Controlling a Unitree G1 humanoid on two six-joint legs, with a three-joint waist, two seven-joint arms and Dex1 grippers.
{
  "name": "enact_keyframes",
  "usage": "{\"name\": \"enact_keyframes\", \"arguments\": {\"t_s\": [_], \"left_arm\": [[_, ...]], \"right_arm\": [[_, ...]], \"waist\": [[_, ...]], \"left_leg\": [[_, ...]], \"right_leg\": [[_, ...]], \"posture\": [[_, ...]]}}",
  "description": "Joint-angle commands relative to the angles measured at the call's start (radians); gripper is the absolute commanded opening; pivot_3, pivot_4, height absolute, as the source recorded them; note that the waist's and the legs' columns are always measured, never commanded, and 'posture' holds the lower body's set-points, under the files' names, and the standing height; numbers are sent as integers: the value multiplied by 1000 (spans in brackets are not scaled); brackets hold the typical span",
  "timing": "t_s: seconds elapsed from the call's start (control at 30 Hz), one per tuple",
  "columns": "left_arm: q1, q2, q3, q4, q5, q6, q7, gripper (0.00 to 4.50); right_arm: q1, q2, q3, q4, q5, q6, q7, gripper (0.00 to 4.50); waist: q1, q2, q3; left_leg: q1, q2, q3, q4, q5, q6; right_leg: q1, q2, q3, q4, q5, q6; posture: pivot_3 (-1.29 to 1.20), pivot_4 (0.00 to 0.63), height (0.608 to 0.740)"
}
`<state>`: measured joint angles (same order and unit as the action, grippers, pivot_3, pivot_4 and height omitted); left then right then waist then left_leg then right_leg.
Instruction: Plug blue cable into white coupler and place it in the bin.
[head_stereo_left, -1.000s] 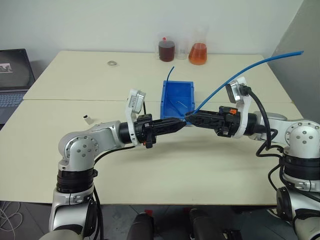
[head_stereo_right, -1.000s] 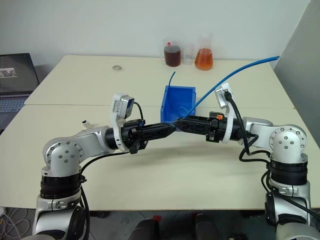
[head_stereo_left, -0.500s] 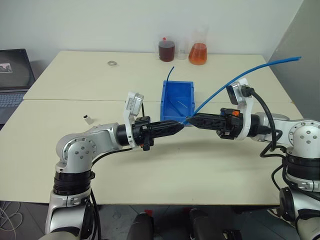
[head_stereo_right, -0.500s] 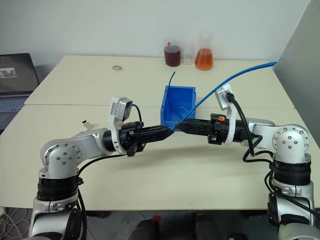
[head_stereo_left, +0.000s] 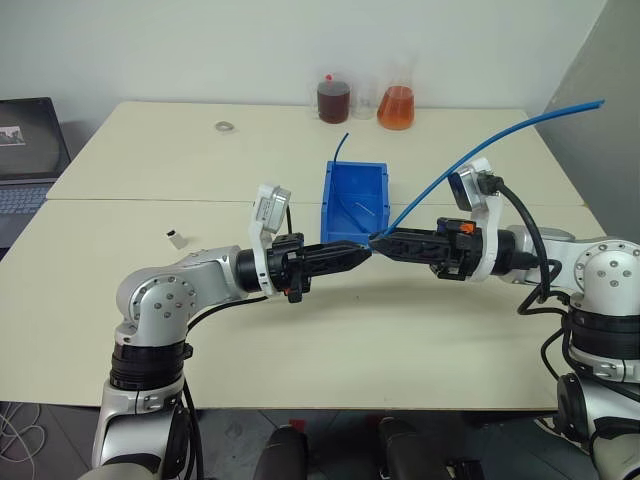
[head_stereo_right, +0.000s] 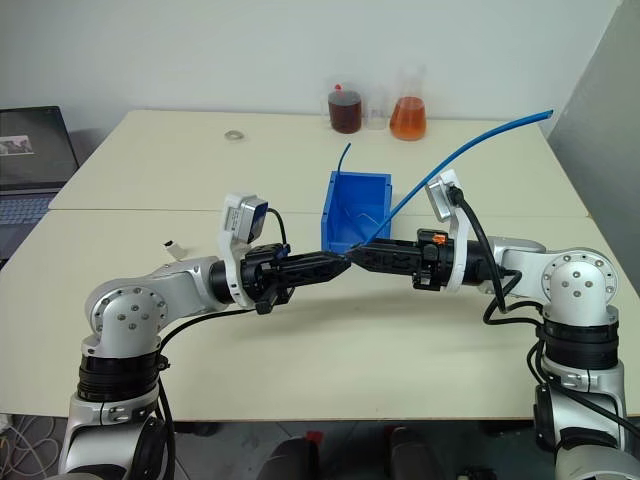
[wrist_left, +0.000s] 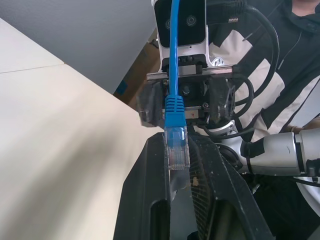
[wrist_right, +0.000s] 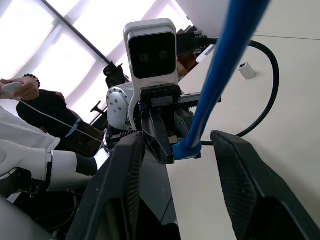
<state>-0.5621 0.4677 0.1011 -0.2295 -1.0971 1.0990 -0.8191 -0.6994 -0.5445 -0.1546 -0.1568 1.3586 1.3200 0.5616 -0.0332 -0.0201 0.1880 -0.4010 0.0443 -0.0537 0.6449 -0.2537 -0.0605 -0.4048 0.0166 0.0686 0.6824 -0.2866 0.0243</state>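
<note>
Next, my right gripper closes on the blue boot (wrist_left: 174, 111), since my left gripper covers the clear plug end; this will free the plug and my left gripper for the white coupler.
The blue cable (head_stereo_left: 480, 148) arcs up and away to the right. Its clear plug (wrist_left: 177, 150) sits between the fingers of my left gripper (head_stereo_left: 362, 252), which is shut on it just in front of the bin (head_stereo_left: 355, 190). My right gripper (head_stereo_left: 378, 240) faces the left one tip to tip. Its fingers stand apart on either side of the cable (wrist_right: 220, 75) behind the plug's blue boot, and it is open. The white coupler (head_stereo_left: 175, 238) lies on the table at the left, apart from both grippers.
Two flasks stand at the table's back edge, one with dark red liquid (head_stereo_left: 333, 100) and one with orange liquid (head_stereo_left: 396, 105). A laptop (head_stereo_left: 28, 150) sits at the far left and a small ring (head_stereo_left: 222, 126) lies on the table. A short blue wire (head_stereo_left: 342, 145) sticks up from the bin. A person in striped clothing (wrist_left: 280, 75) stands beyond.
The right gripper's tips drew slightly back from the left gripper, then came close again. The left gripper has kept its hold.
</note>
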Motion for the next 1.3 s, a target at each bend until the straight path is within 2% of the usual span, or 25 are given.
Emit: {"name": "enact_keyframes", "arguments": {"t_s": [0.03,0.07,0.13,0.17,0.4,0.7,0.77,0.8,0.9,1.3], "left_arm": [[-9,-3,6,-17,-16,-17,-6,241],[-12,-3,5,-16,-16,-17,-5,241],[-18,1,2,-14,-12,-19,-8,241],[-19,1,2,-13,-12,-18,-7,241],[-22,4,4,-9,-16,-15,-10,241],[-30,1,-9,3,15,-36,-11,241],[-28,-5,-3,7,17,-53,-16,941],[-28,-10,4,9,13,-59,-13,1004],[-27,-3,15,13,-9,-48,-12,1624],[72,110,91,-80,-96,7,-7,3948]], "right_arm": [[-28,1,-8,-10,23,-6,-3,2132],[-29,2,-10,-7,27,-6,-6,2132],[-30,2,-14,0,34,-3,-7,1767],[-29,2,-16,3,39,-1,-7,1766],[-23,-2,-15,-5,35,-4,-4,186],[-20,-13,-8,-14,22,-5,11,98],[-20,-16,-1,-23,3,-12,12,98],[-20,-17,0,-23,-1,-14,11,98],[-20,-16,-6,-19,0,-17,0,98],[-39,-32,4,16,-58,-30,38,98]], "waist": [[0,0,0],[0,0,0],[0,0,0],[0,0,0],[0,0,0],[0,0,0],[0,0,0],[0,0,0],[0,0,0],[-2,0,0]], "left_leg": [[0,0,0,0,0,0],[0,0,0,0,0,0],[0,0,0,0,0,0],[0,0,0,0,0,0],[0,0,0,0,0,0],[0,0,0,0,0,0],[0,0,0,0,0,0],[0,0,0,0,0,0],[0,0,0,0,0,0],[0,0,0,0,0,0]], "right_leg": [[0,0,0,0,0,0],[0,0,0,0,0,0],[0,0,0,0,0,0],[0,0,0,0,0,0],[0,0,0,0,0,0],[0,0,0,0,0,0],[0,0,0,0,0,0],[0,0,0,0,0,0],[0,0,0,0,0,0],[0,0,0,0,0,0]], "posture": [[0,150,740],[0,150,740],[0,150,740],[0,150,740],[0,150,740],[0,150,740],[0,150,740],[0,150,740],[0,150,740],[0,150,740]]}}
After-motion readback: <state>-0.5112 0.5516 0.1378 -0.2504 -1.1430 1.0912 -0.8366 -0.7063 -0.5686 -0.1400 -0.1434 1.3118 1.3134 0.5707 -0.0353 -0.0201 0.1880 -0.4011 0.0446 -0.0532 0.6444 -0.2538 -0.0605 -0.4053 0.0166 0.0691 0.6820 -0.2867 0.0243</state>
